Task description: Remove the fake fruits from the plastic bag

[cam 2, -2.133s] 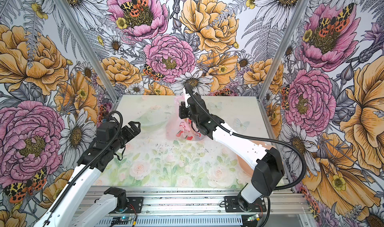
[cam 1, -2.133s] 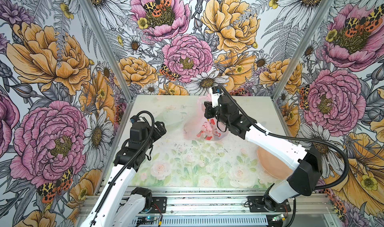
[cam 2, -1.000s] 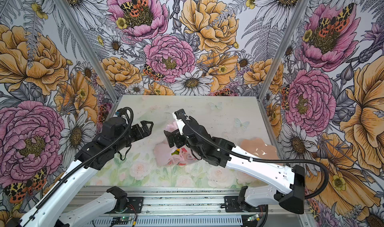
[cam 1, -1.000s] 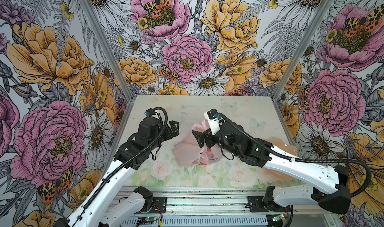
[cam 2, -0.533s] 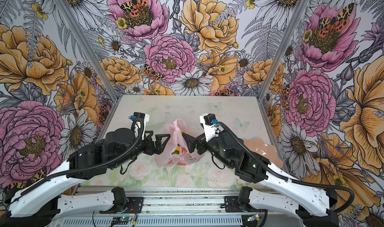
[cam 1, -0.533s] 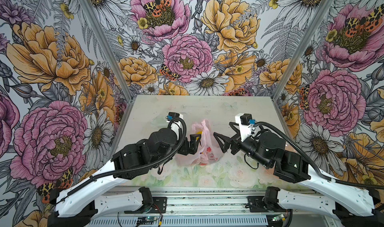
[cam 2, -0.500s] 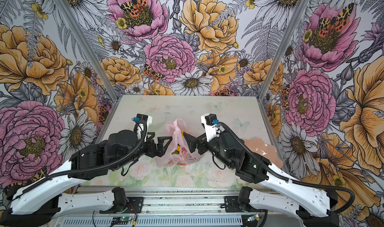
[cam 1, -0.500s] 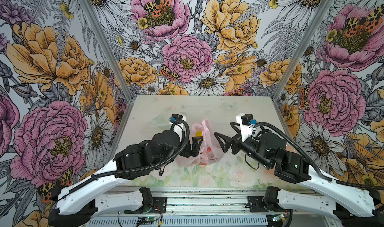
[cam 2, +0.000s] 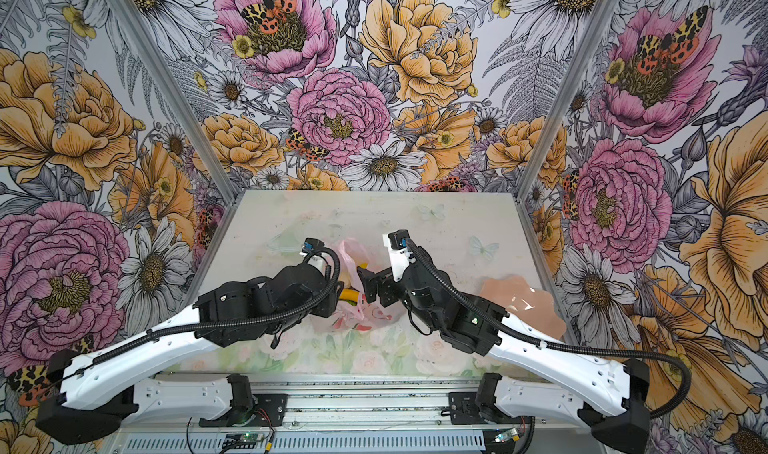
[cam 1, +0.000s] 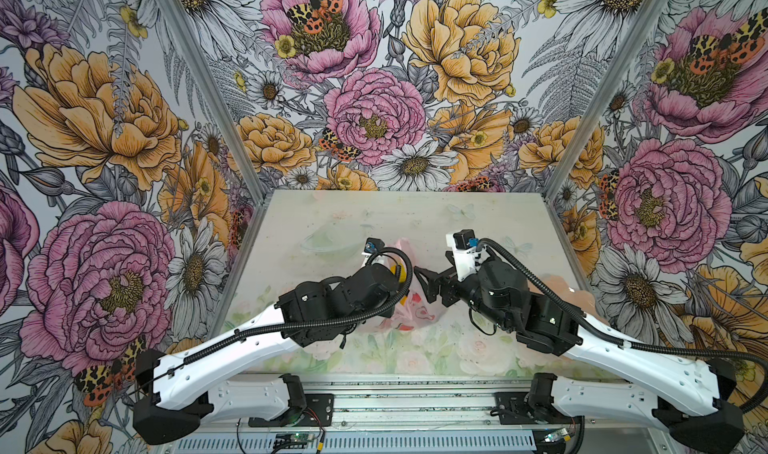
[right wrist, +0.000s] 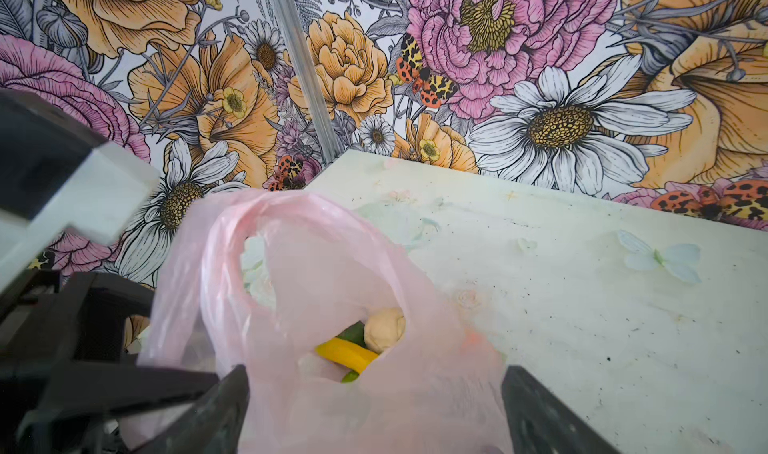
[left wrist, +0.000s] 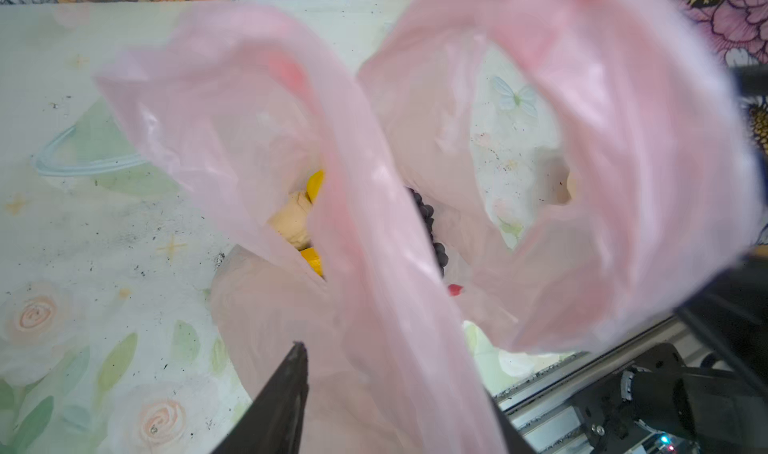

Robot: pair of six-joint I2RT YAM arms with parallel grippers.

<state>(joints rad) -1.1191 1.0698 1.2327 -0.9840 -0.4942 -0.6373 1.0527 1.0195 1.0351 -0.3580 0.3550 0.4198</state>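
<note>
The bag's film folds over the fake fruits, so next my right gripper pulls the bag's far handle (cam 2: 348,250) to widen the bag's opening before my left gripper reaches in.
The pale-pink plastic bag (cam 1: 415,312) (cam 2: 374,310) lies crumpled mid-table between both arms, its loop handles standing up (right wrist: 291,240). Through its mouth show fake fruits: a cream pear (right wrist: 384,327) (left wrist: 293,223), a yellow banana (right wrist: 345,354) (cam 2: 349,295) and dark grapes (left wrist: 430,231). My left gripper (left wrist: 395,373) has pushed into the bag from the left. Its fingers (left wrist: 286,389) are partly closed with a fold of pink film between them; a firm grip does not show. My right gripper (right wrist: 374,373) (cam 1: 424,283) is open at the bag's right side, bag film lying between its fingers.
A peach scalloped plate (cam 2: 519,302) sits at the right edge, half behind the right arm. The metal front rail (cam 1: 395,410) runs below the table. Flowered walls close in the back and both sides.
The left gripper has moved right into the bag and its fingers have narrowed round the film. The right gripper has moved left to the bag, having been open before.
</note>
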